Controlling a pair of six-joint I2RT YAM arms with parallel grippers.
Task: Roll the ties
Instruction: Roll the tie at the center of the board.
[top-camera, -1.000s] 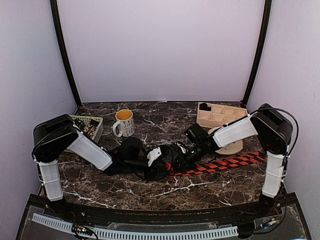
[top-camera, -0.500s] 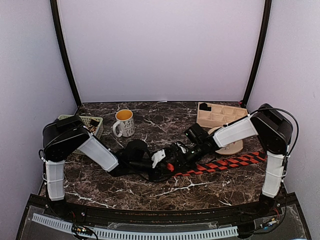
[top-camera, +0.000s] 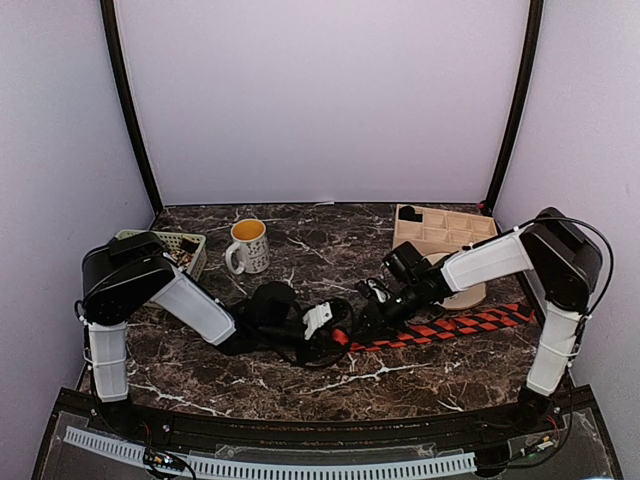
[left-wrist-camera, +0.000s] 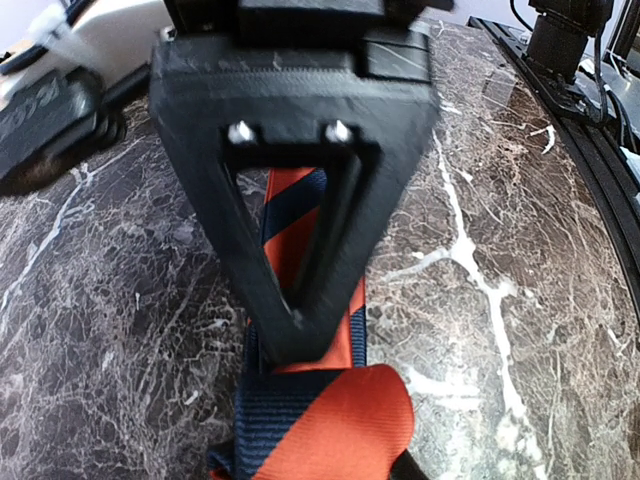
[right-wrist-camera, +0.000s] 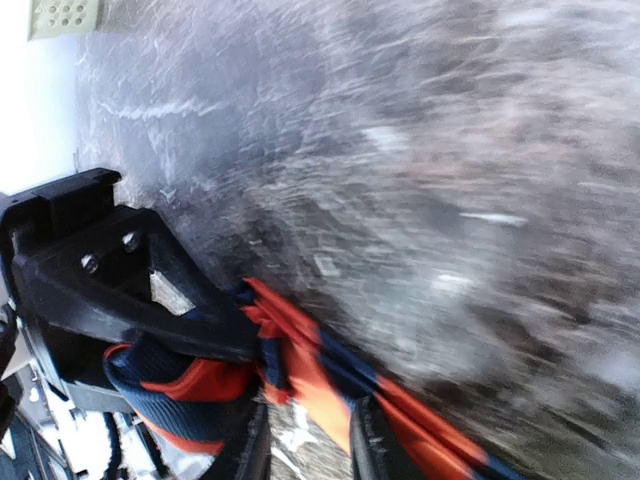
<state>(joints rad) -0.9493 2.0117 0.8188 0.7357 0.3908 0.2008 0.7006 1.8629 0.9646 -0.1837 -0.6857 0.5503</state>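
Note:
Next, my right gripper moves over from the flat part of the tie that it straddles beside the tie's folded loop and pinches the loop's edge (right-wrist-camera: 272, 372) just after my left gripper opens.
The red-and-black striped tie (top-camera: 450, 326) lies on the marble table, running from the centre out to the right. My left gripper (top-camera: 322, 328) is shut on its near end. In the left wrist view the fingertips (left-wrist-camera: 300, 335) pinch the tie (left-wrist-camera: 330, 420), whose end is folded over into a small loop below them. My right gripper (top-camera: 377, 312) is just right of the left one. In the blurred right wrist view its fingers (right-wrist-camera: 366, 440) stand apart, and the tie (right-wrist-camera: 320, 375) passes between them. No dotted tie shows.
A yellow-filled mug (top-camera: 247, 245) and a small basket (top-camera: 172, 250) stand at the back left. A wooden divided tray (top-camera: 445, 228) and a round wooden disc (top-camera: 462, 291) are at the back right. Black cables (top-camera: 268, 300) lie by the left arm.
My left arm shifted right at first, still holding the tie's end. My right gripper has drawn back to the right, away from the left gripper, and the right arm has pulled back with it.

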